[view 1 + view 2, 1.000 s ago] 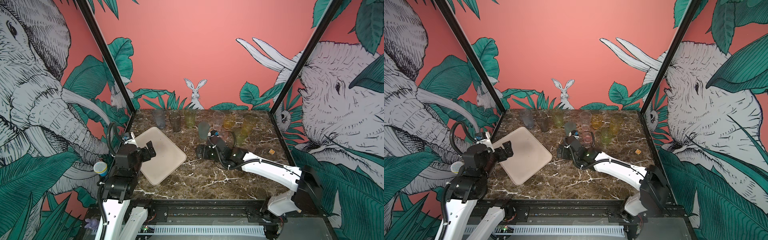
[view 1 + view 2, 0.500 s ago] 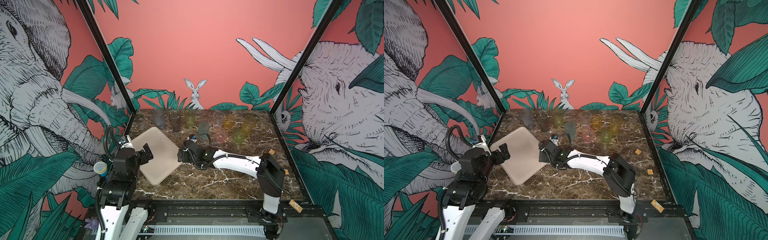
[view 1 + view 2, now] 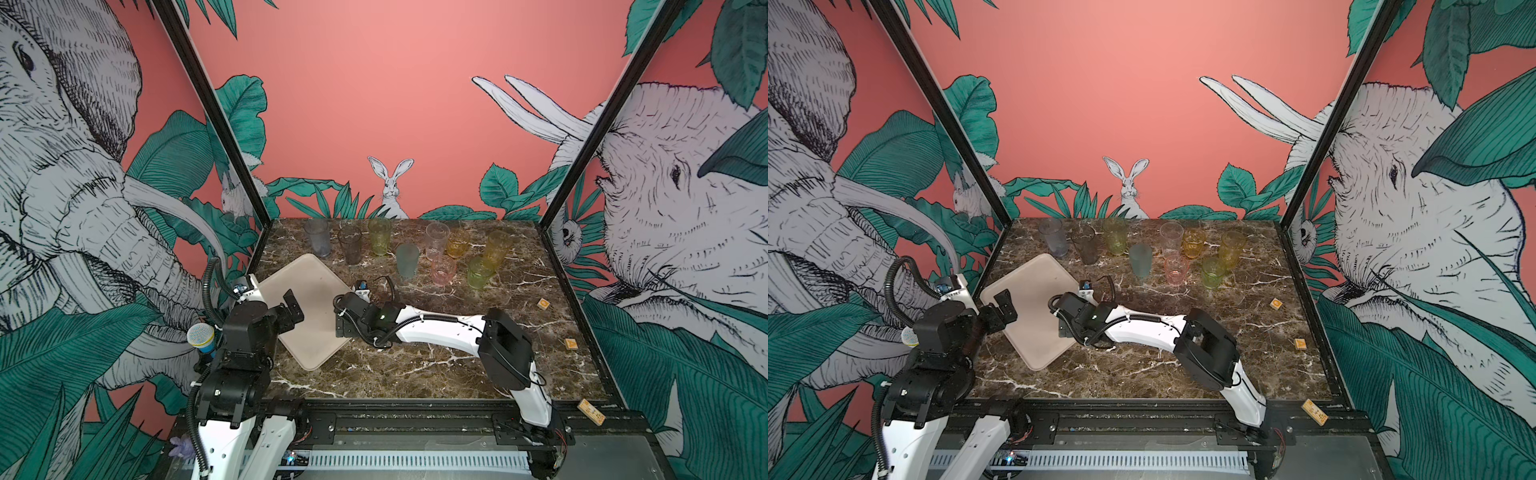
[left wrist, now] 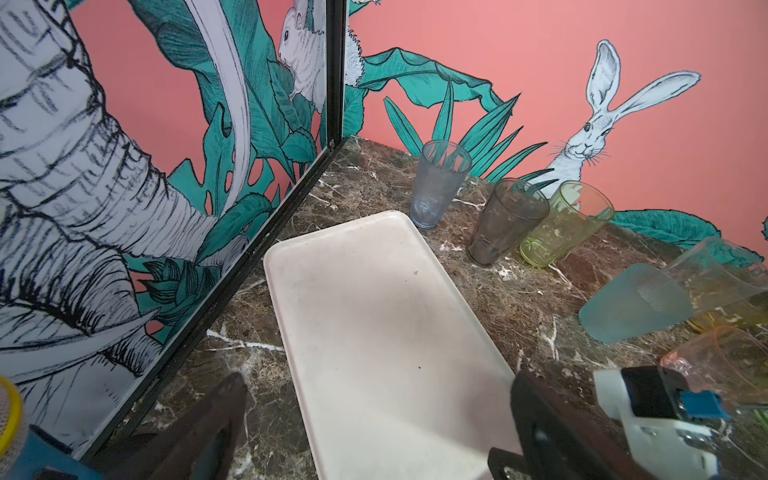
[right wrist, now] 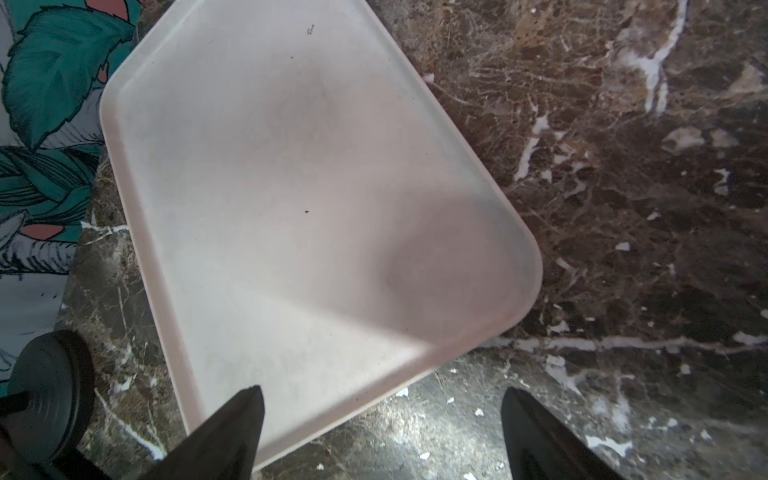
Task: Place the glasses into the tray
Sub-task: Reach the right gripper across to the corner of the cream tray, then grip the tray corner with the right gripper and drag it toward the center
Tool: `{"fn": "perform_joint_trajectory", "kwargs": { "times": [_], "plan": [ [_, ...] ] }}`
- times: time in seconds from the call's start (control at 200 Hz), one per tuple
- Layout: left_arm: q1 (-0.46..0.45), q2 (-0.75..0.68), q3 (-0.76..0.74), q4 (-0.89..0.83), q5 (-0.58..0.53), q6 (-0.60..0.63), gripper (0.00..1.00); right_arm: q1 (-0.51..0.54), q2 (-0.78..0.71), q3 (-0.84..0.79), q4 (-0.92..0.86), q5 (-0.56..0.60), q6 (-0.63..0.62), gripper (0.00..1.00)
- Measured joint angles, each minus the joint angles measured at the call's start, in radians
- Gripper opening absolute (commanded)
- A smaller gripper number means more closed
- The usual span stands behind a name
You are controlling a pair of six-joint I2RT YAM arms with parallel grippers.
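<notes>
Next, I close my right gripper on the middle of the cream tray's near short edge (image 3: 346, 341) (image 5: 400, 386), because I should straighten the slanted tray before the glasses.
The cream tray (image 3: 316, 286) (image 3: 1034, 286) lies slanted at the table's left with nothing in it. Several glasses stand upright along the back: grey (image 3: 318, 237), smoky (image 3: 350, 245), green (image 3: 379, 236), teal (image 3: 407, 260), clear (image 3: 436, 240), amber (image 3: 458, 243), yellow (image 3: 496, 248), and short pink (image 3: 443, 270) and green (image 3: 480, 272). My left gripper (image 3: 294, 307) (image 4: 378, 376) hovers open over the tray's (image 4: 374, 299) left part. My right gripper (image 3: 338, 318) (image 5: 382, 390) is open and empty, straddling the tray's (image 5: 291, 166) near right edge.
Two small wooden blocks (image 3: 543, 304) (image 3: 570, 344) lie on the marble at the right, and a third (image 3: 590, 411) rests on the front frame. A blue and yellow microphone-like object (image 3: 200, 336) stands just inside the left wall. Black frame posts bound the table.
My right arm has swung left from beside the glasses to the tray's right edge, folding at the elbow. My left gripper pulled back slightly, still open.
</notes>
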Motion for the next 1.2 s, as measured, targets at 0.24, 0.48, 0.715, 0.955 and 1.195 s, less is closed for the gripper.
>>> {"fn": "perform_joint_trajectory", "kwargs": {
  "times": [0.24, 0.48, 0.715, 0.955, 1.195],
  "plan": [
    [0.0, -0.011, -0.001, -0.003, 0.0, 0.0, 1.0, 0.018, 0.104, 0.126, -0.088, 0.027, 0.0, 0.9],
    [0.0, -0.026, -0.001, -0.003, -0.001, 0.0, 1.0, 0.025, 0.167, 0.212, -0.15, 0.064, -0.016, 0.86],
    [0.0, -0.03, -0.001, -0.01, -0.006, 0.0, 1.0, 0.025, 0.202, 0.254, -0.182, 0.087, -0.032, 0.82],
    [0.0, -0.031, -0.001, -0.01, -0.011, 0.0, 1.0, 0.025, 0.227, 0.258, -0.214, 0.099, -0.043, 0.8],
    [0.0, -0.031, -0.005, -0.01, -0.011, 0.0, 0.99, 0.025, 0.232, 0.258, -0.235, 0.112, -0.047, 0.84]
  ]
}}
